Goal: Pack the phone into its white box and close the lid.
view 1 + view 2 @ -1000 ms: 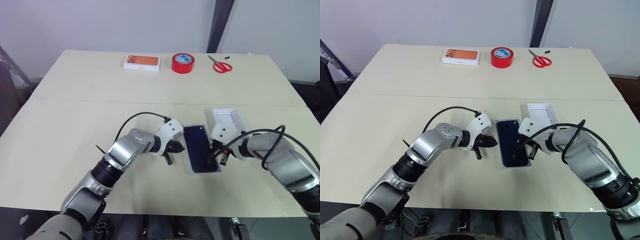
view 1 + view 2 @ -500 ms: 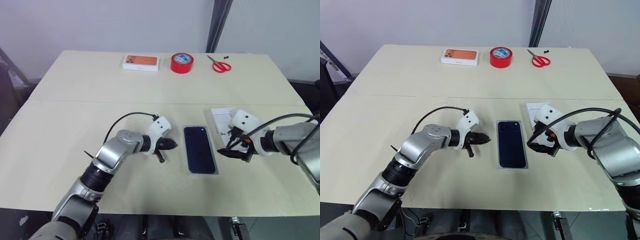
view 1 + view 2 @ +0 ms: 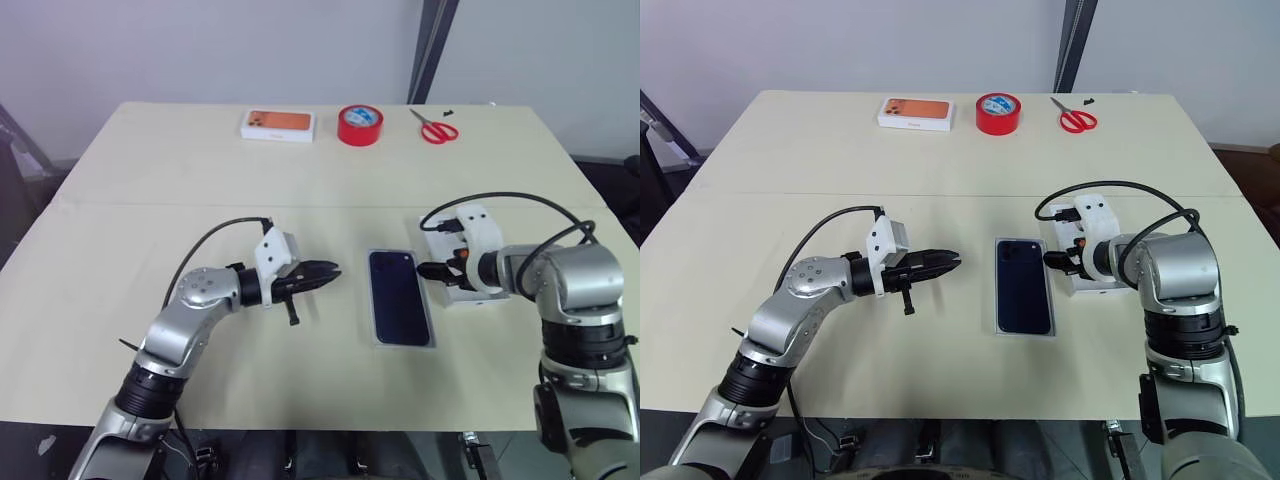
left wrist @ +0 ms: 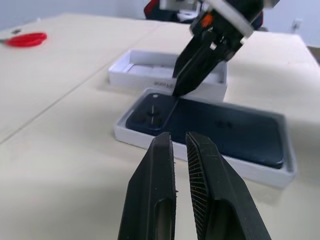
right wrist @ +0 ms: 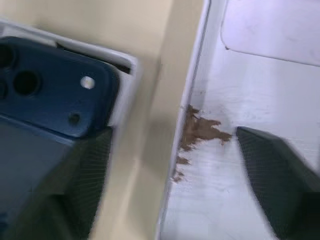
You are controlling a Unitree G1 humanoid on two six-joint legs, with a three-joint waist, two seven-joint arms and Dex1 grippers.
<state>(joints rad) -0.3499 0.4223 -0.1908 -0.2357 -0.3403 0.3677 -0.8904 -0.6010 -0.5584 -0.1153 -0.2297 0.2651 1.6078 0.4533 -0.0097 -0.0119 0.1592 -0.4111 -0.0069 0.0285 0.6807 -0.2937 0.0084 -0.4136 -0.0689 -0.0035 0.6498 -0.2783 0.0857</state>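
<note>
I will move my right gripper past the box's corner and pinch the lid's side alone [image 5: 198, 52], because its fingers span both the box's rim and the lid's side.
The dark blue phone [image 3: 400, 297] lies camera side up inside the shallow white box [image 3: 403, 344] at mid-table. Right beside it, on the right, stands the lid [image 4: 150, 72], open side up. My right gripper [image 3: 432, 270] is open and points at the phone's far right corner. In the right wrist view one of its fingers [image 5: 85, 190] is on the phone's side and the other is over the lid's white floor [image 5: 260, 100], with the lid's wall between them. My left gripper [image 3: 325, 270] is shut and empty, a short way left of the box, pointing level at it.
Along the table's far edge lie a closed white box with an orange top [image 3: 278, 124], a red tape roll [image 3: 359, 124] and red-handled scissors [image 3: 434, 129]. A seam crosses the table just beyond the lid.
My left gripper has drawn back to the left, away from the box. My right gripper, shut at the box's near right edge before, opened and swung up to the lid's wall.
</note>
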